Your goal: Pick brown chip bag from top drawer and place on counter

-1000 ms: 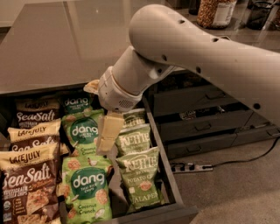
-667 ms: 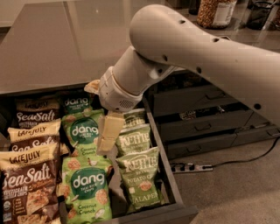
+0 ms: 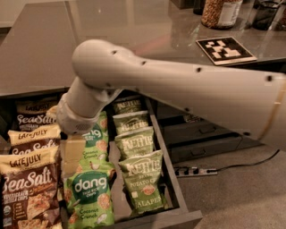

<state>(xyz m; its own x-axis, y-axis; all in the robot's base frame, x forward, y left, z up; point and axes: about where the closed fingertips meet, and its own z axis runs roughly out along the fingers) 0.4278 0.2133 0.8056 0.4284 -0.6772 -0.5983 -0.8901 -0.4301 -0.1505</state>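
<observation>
The gripper moves to the front brown chip bag next and closes on the bag's LATE JULY band (image 3: 21, 163) at its top.
The top drawer (image 3: 164, 154) stands open below the counter (image 3: 134, 27). Several brown chip bags fill its left column; the front one (image 3: 29, 197) reads Sea Salt under a LATE JULY band, and others stand behind it (image 3: 33, 134). My gripper (image 3: 72, 154) hangs down from the pale arm (image 3: 178, 94) into the drawer. It is at the seam between the brown bags and the green dang bags (image 3: 89, 197), beside the middle brown bags. The arm hides part of the drawer's back.
Olive Kettle bags (image 3: 143, 183) fill the drawer's right column. On the counter at the back right are a jar (image 3: 221, 12), a dark container (image 3: 268, 13) and a black-and-white marker tile (image 3: 225, 49). Narrower drawers (image 3: 201, 138) and a power strip (image 3: 194, 171) lie to the right.
My arm has swung left. The gripper moved from between the dang and Kettle columns to the edge of the brown bags. No bag has moved.
</observation>
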